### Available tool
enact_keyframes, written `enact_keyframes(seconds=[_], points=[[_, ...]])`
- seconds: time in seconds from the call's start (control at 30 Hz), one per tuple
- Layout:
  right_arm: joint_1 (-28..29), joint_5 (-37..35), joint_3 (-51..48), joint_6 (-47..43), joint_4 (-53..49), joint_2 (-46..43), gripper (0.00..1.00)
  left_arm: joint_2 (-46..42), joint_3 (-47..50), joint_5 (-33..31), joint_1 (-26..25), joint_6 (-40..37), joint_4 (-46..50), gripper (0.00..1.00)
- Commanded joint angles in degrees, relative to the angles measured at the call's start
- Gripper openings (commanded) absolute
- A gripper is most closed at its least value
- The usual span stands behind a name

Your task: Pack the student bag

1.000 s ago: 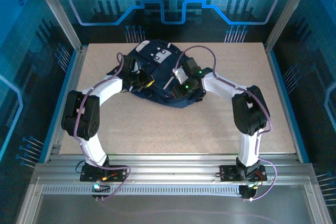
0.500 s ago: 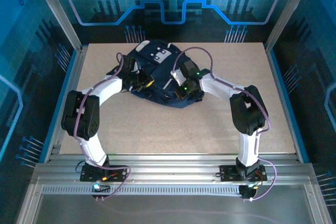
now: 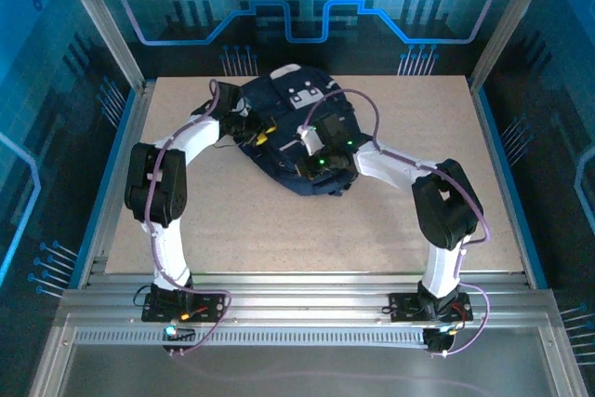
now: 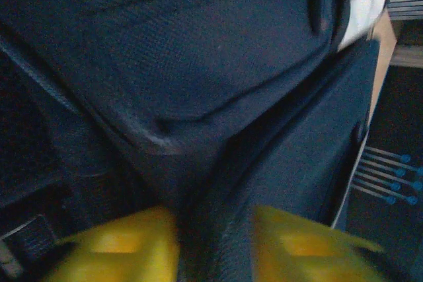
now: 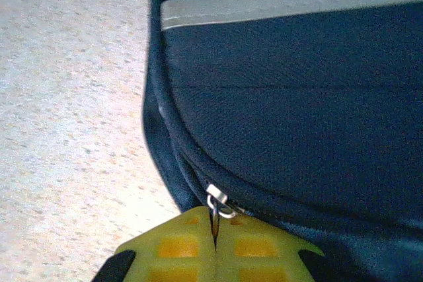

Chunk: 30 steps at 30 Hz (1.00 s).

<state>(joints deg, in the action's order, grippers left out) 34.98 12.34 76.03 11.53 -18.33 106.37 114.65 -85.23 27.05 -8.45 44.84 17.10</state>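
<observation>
A loose fold of the bag sits between the fingers of my left gripper, so my left gripper will take the bag's side edge (image 3: 261, 160) before my right gripper pulls the zipper.
The student bag (image 3: 279, 163), dark navy with light grey patches, lies at the back middle of the table. My left gripper (image 3: 263, 133) is over its left part. In the left wrist view its yellow fingers (image 4: 119, 246) stand apart, and a raised fold of bag fabric (image 4: 218, 64) runs between them. My right gripper (image 3: 313, 167) is at the bag's near edge. In the right wrist view this gripper (image 5: 215, 237) is shut on the metal zipper pull (image 5: 220, 203), where the zip runs along the rounded edge of the bag (image 5: 297, 130).
The speckled beige table (image 3: 418, 211) has open room to the right and in front of the bag; bare table (image 5: 66, 97) lies left of the bag's edge. Metal frame posts and blue panels stand around it, with an aluminium rail (image 3: 307, 299) at the near edge.
The bag has turned a little in about the same place. My left arm has reached further over it and its jaws have parted. My right gripper has shut and moved toward the near left.
</observation>
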Motion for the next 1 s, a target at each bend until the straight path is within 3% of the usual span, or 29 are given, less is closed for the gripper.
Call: enact_keyframes(seconds=[0.0,0.1,0.13,0.43,0.63,0.7,0.77,0.93,0.97], points=[[3.94,8.80,3.68,4.10,1.14,1.68,0.00,0.14,-3.44,0.54,0.87,-0.60,-2.92,0.65],[4.47,8.59,7.46,5.21,1.25,4.61,0.00,-3.92,0.44,-0.07,1.93,0.01,-3.05,0.83],[4.47,8.09,8.71,5.49,0.99,5.63,0.00,-5.75,2.43,-0.18,2.33,0.37,-3.33,0.84],[4.28,6.07,10.59,9.47,4.71,7.39,0.00,-19.16,18.76,-1.02,2.84,1.63,-2.86,0.83],[4.77,8.07,9.86,11.11,6.93,7.67,0.00,-19.77,23.02,-1.79,-0.07,6.12,-8.86,0.73],[4.98,8.25,9.63,11.52,7.16,7.55,0.00,-18.40,22.99,-2.39,-0.86,7.10,-10.78,0.66],[5.31,8.00,8.96,11.60,7.27,7.02,0.00,-16.70,23.05,-2.57,-1.39,8.04,-13.16,0.52],[5.55,6.89,6.87,11.27,5.48,5.46,0.00,-13.77,22.74,-2.11,-1.89,8.50,-15.88,0.00],[5.52,6.13,6.39,10.70,4.36,5.20,0.00,-14.01,22.74,-2.38,-1.83,7.96,-15.70,0.00]])
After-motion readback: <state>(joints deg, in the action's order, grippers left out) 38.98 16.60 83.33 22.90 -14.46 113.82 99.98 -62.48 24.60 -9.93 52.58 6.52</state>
